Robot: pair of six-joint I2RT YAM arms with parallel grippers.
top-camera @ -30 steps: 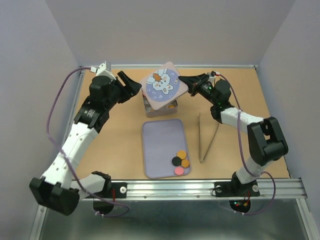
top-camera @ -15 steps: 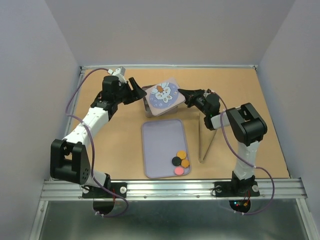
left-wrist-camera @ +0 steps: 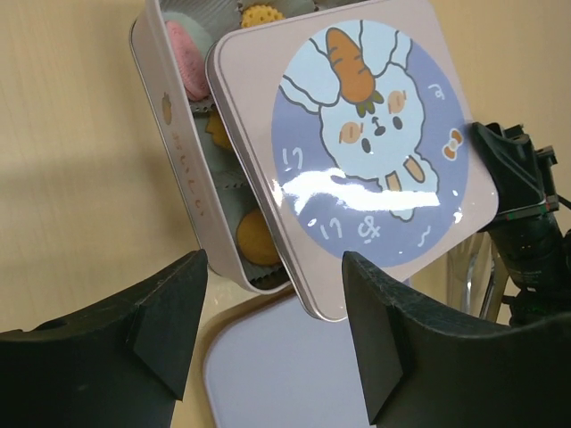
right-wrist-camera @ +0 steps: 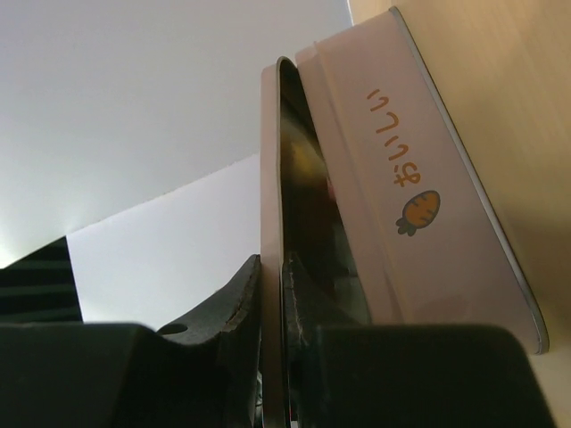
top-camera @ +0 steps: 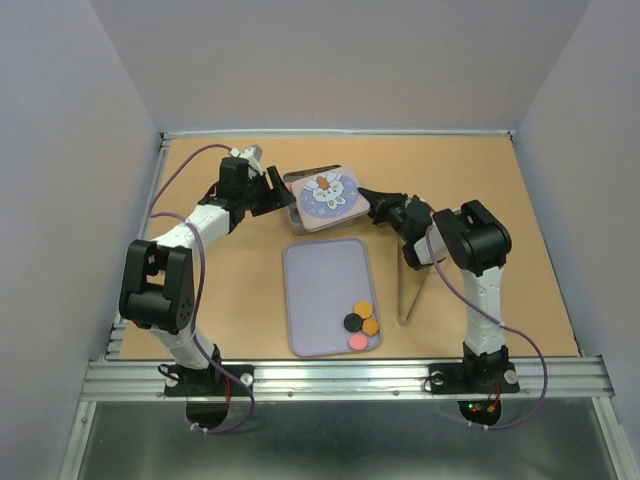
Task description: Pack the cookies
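My right gripper is holding the lid and will let go of it on the rim of the pink tin (top-camera: 326,192) (right-wrist-camera: 314,183), over the cookies inside.
A pink tin (top-camera: 293,212) stands at the back of the table, and its lid (top-camera: 326,194), printed with a rabbit and a carrot, lies askew over it. My right gripper (top-camera: 372,204) is shut on the lid's right edge; in the right wrist view the lid (right-wrist-camera: 270,178) is pinched edge-on between the pads (right-wrist-camera: 248,299) beside the tin wall (right-wrist-camera: 419,205). My left gripper (top-camera: 280,190) is open and empty at the tin's left. The left wrist view shows cookies in the uncovered strip of the tin: pink (left-wrist-camera: 187,58) and orange (left-wrist-camera: 254,239). Several more cookies (top-camera: 361,322) lie on the lavender tray (top-camera: 320,280).
Metal tongs (top-camera: 415,275) lie to the right of the tray, under my right forearm. The tray sits just in front of the tin. The tray's cookies are bunched in its near right corner. Walls enclose the table on three sides.
Both arms have stretched forward and dropped low. The lid has come down from a raised tilt to lie over the tin, and my left gripper has closed in on the tin's left side.
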